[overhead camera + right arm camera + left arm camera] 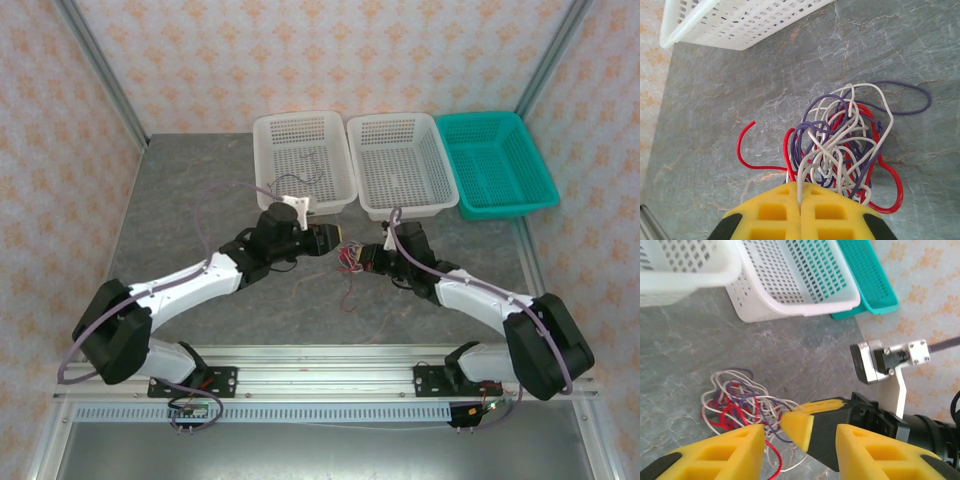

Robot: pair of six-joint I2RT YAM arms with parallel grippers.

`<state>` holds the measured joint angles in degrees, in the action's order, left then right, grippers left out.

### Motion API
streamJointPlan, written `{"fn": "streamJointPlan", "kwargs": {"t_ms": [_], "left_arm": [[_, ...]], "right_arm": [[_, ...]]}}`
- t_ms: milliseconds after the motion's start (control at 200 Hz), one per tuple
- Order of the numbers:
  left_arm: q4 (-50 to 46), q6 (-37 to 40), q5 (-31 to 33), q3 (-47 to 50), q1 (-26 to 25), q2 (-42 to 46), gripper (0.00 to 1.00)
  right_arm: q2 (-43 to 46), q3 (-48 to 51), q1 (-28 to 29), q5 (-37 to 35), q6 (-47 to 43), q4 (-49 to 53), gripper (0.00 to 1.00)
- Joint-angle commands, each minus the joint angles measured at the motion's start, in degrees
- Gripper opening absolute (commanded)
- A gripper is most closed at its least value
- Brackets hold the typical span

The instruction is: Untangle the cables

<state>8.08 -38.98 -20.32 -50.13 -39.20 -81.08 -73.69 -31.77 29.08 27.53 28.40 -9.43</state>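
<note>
Next, my right gripper lets go of the white cable on the grey table (378, 268), at a spot in front of the middle white basket.
The cables (840, 145) are a tangled bunch of red, purple and white wires, partly resting on the grey table. My right gripper (800, 192) is shut on a white strand at the near edge of the bunch. A red loose end (742, 145) curls out to the left. From above, the cables (350, 262) lie between my two grippers, with a red strand (348, 298) trailing toward me. My left gripper (800, 436) is open, its yellow fingers (715, 455) on either side of the right gripper's fingertip (800, 422). The tangle (740, 400) lies just beyond and to the left.
Three baskets line the back of the table: a white basket (262, 160), a second white basket (450, 170) and a teal basket (540, 165). A thin dark wire (295, 182) lies in the left white one. Patterned walls close in both sides.
</note>
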Motion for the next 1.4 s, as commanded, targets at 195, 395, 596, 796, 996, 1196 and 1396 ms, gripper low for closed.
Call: {"fn": "streamJointPlan", "kwargs": {"t_ms": [195, 395, 596, 796, 996, 1196, 1396], "left_arm": [[10.40, -9.69, -1.62, 4.15, -0.42, -12.03, 0.30], [15.77, -9.65, -7.36, 4.45, -0.77, -15.51, 0.35], [11.16, -7.95, -6.09, 2.16, -0.77, -18.22, 0.35], [12.20, -9.08, -5.58, 1.87, -0.79, -21.28, 0.08], [13.74, -8.90, -6.62, 1.73, -0.89, -22.70, 0.13], [11.58, -8.40, -5.54, 0.75, -0.88, -23.45, 0.16], [9.99, -7.61, -2.78, 4.13, 1.05, -18.09, 0.00]], "right_arm": [[-0.18, -2.61, -0.06, 1.17, 2.52, 0.58, 0.00], [-0.53, -1.94, -0.02, 0.85, 3.65, 0.16, 0.00], [-1.58, -3.00, -0.05, 1.52, 4.04, -0.01, 0.00], [-1.26, -4.27, -0.03, 0.86, 3.63, 1.35, 0.00], [-1.62, -4.26, -0.03, 0.19, 3.81, 1.55, 0.00], [-1.70, -4.79, -0.02, -0.14, 4.03, 1.81, 0.00], [0.02, -3.48, -2.47, -10.42, 6.87, 7.71, 0.00]]}}
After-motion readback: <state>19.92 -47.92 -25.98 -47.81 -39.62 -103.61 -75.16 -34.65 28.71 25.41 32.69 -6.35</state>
